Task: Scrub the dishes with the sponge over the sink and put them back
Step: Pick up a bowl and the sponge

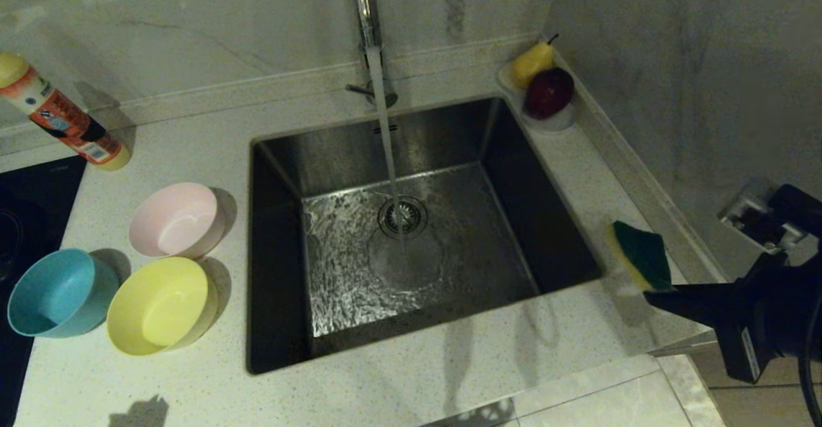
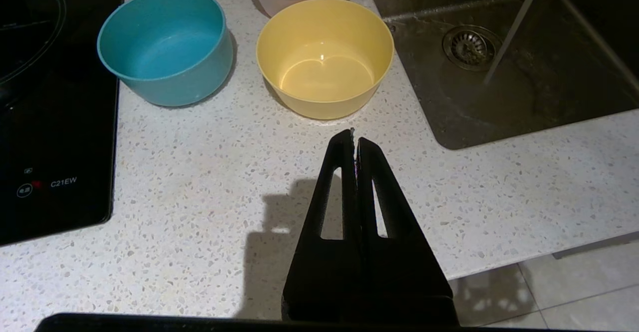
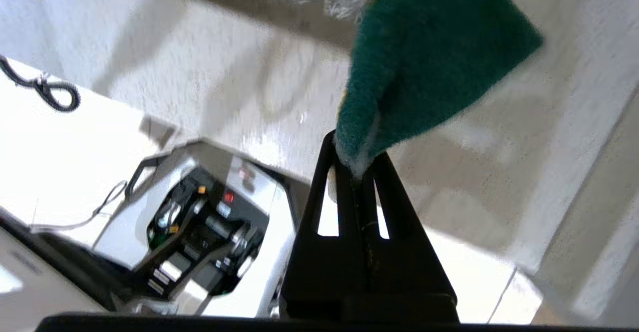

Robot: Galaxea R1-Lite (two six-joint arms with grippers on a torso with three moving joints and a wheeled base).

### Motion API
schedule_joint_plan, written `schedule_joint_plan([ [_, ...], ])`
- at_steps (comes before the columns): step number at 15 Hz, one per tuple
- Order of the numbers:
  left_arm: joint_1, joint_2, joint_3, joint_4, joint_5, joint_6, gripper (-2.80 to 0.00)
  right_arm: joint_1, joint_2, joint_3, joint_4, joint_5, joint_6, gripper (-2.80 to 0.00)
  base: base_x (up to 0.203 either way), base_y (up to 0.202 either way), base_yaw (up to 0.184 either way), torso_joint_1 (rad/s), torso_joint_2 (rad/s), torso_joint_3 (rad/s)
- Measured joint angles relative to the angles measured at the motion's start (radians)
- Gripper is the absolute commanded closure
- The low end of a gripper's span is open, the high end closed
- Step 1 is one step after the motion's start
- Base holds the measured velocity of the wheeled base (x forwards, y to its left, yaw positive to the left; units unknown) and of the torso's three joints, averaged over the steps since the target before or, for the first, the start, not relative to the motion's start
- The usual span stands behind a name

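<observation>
The sponge is held in my right gripper only by its corner, so I need to put it down on the counter and grip its middle (image 1: 642,257) before I scrub the bowls.
Three bowls stand on the counter left of the sink (image 1: 276,241): pink (image 1: 174,219), teal (image 1: 58,292) and yellow (image 1: 160,305). Water runs from the tap (image 1: 367,16) onto the sink floor just in front of the drain strainer (image 1: 402,216). My right gripper (image 1: 652,295) is at the sink's right rim, shut on one corner of the sponge (image 1: 639,253), which is lifted with its green face (image 3: 429,57) showing; the grip shows in the right wrist view (image 3: 355,165). My left gripper (image 2: 353,140) hovers shut and empty over the counter just in front of the yellow bowl (image 2: 324,55), with the teal bowl (image 2: 167,45) beside it.
A detergent bottle (image 1: 61,115) stands at the back left. A black hob (image 1: 26,209) borders the bowls on the left. A white dish (image 1: 559,119) with a pear and an apple sits in the back right corner. A marble wall (image 1: 674,93) rises close on the right.
</observation>
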Motion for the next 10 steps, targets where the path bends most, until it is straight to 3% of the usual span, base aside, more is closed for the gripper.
schedule_joint_plan([
  [6, 0.000, 0.000, 0.000, 0.000, 0.001, 0.000, 0.00, -0.125, 0.041, 0.070, -0.016, -0.004, -0.010, 0.00, 0.000, 0.000, 0.000, 0.000, 0.00, 0.000],
  [10, 0.000, 0.000, 0.000, 0.000, 0.000, 0.000, 0.00, -0.183, 0.133, 0.086, -0.130, -0.003, -0.012, 0.00, 0.000, 0.000, 0.000, 0.000, 0.00, 0.000],
])
